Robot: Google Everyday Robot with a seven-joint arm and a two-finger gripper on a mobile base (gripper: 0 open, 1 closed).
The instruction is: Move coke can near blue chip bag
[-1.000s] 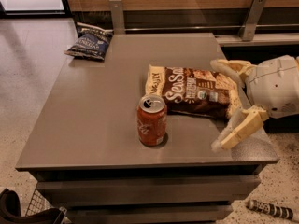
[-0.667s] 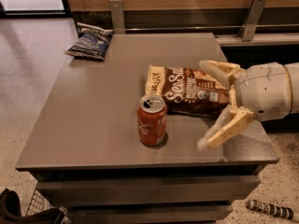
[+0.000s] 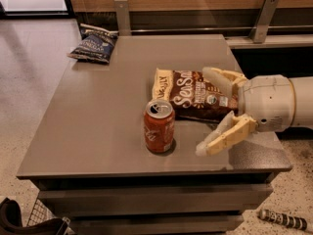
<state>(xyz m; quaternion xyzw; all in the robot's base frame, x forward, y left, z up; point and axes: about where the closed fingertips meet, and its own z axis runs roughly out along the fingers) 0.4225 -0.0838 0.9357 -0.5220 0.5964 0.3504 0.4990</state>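
I move my gripper to the coke can next and close it on the middle of its body (image 3: 159, 134), below the can's silver top.
The coke can (image 3: 159, 126) stands upright on the grey table (image 3: 98, 116), near the front edge, its silver top and pull tab showing. The blue chip bag (image 3: 93, 44) lies at the table's far left corner, well away from the can. My gripper (image 3: 205, 110) reaches in from the right, just right of the can and apart from it. Its two cream fingers (image 3: 224, 136) are spread wide open and hold nothing. The far finger hangs over the brown bag.
A larger brown and cream snack bag (image 3: 190, 94) lies behind and right of the can, partly under my gripper. A wooden wall with metal brackets (image 3: 122, 13) runs behind the table. A wire basket (image 3: 44, 217) sits on the floor at the lower left.
My gripper has moved left across the table toward the can, still open. The can and both bags have not moved.
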